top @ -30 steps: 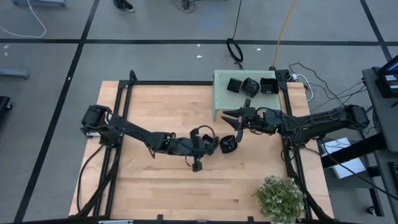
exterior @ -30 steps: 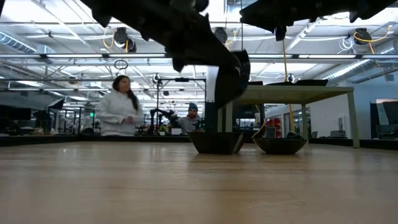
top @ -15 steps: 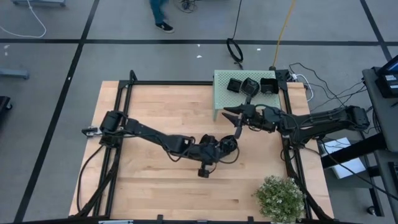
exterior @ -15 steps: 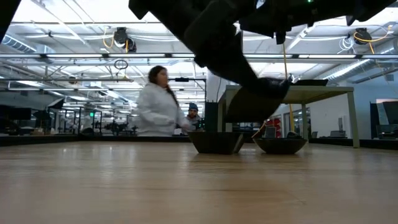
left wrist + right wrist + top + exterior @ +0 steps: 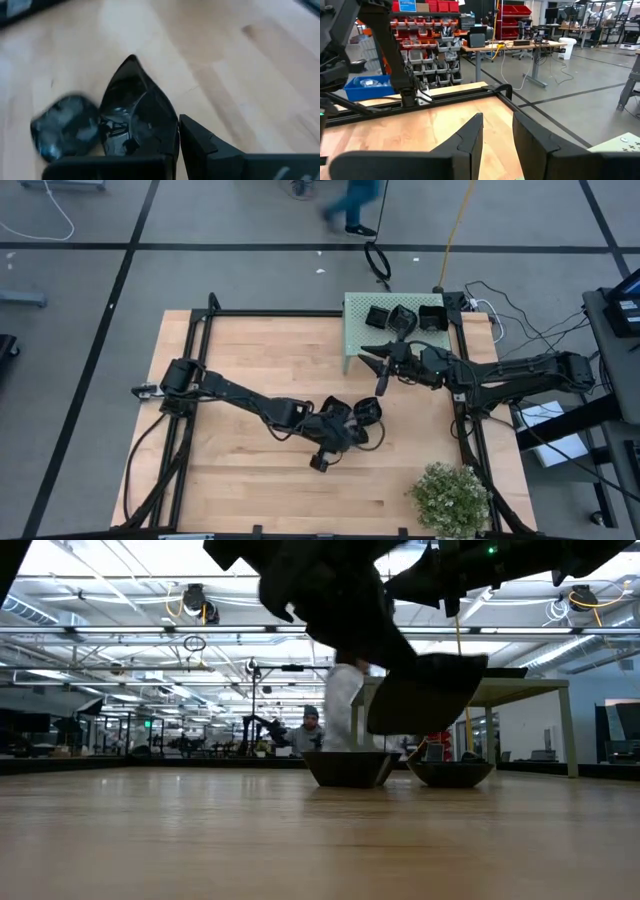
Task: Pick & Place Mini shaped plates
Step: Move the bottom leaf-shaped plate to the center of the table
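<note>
My left gripper should put the black plate down on the wood just nearside of the two resting plates [image 5: 361,442] [image 5: 142,136].
My left gripper [image 5: 352,418] is over the table's middle, shut on one glossy black mini plate [image 5: 425,690], which it carries above the wood. Two more black plates [image 5: 348,768] [image 5: 450,773] rest on their bases on the table. One plate [image 5: 65,127] lies on the wood just beside the held one. My right gripper [image 5: 377,368] hovers level near the pale green perforated stand [image 5: 352,330], open, with nothing between its fingers [image 5: 470,135]. Several black plates [image 5: 398,318] sit on that stand. My left gripper pinches the plate's rim [image 5: 170,142] between its two fingers, which slant downward from the table's left side. The plate juts out beyond the fingertips, tilted, with its pointed corner [image 5: 131,60] farthest away. It is lifted clear of the table.
A potted green plant [image 5: 450,495] stands at the table's near right corner. A black frame [image 5: 300,313] runs along the table's edges. Cables lie on the floor beyond the far edge, where a person walks past. Bare wood stretches across the left and near parts.
My left arm has stretched out toward the table's right edge and its gripper has rolled. The held plate, which stood upright on edge, now lies tilted and sits farther right, still clear of the table. A person has crossed the background.
</note>
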Available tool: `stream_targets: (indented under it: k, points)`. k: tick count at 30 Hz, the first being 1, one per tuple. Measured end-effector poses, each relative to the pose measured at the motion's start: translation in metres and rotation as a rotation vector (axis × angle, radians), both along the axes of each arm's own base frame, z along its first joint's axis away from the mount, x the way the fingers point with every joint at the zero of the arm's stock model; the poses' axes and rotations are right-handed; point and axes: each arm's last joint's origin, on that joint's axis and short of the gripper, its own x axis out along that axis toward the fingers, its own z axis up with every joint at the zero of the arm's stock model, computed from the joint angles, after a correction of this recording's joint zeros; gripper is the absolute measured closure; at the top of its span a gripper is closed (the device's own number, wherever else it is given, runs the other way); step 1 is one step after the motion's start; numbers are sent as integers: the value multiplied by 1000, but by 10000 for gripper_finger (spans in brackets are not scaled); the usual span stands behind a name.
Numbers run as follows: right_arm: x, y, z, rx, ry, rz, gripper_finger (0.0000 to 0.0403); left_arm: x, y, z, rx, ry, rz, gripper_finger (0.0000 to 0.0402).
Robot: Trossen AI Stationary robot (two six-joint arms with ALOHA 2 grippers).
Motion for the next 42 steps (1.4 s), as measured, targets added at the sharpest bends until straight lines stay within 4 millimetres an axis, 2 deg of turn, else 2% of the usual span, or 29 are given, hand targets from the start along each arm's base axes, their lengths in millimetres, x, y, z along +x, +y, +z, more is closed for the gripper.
stream_targets:
  k: [7, 10, 13, 17, 19, 42]
  points:
    - [0, 0, 0, 24, -8, -2, 309, 0, -7, 2, 192, -76, -238, 381]
    - [0, 0, 0, 25, -8, -2, 309, 1, -6, 3, 228, -104, -275, 381]
    - [0, 0, 0, 25, -8, -2, 309, 6, -5, -3, 194, -121, -268, 381]
    - [0, 0, -1, 25, -3, -2, 309, 10, -8, -25, 188, -74, -276, 380]
    - [0, 0, -1, 26, 0, -2, 309, 10, -10, -29, 204, -64, -265, 381]
    - [0, 0, -4, 27, 28, -2, 309, 10, -12, -30, 150, -47, -211, 380]
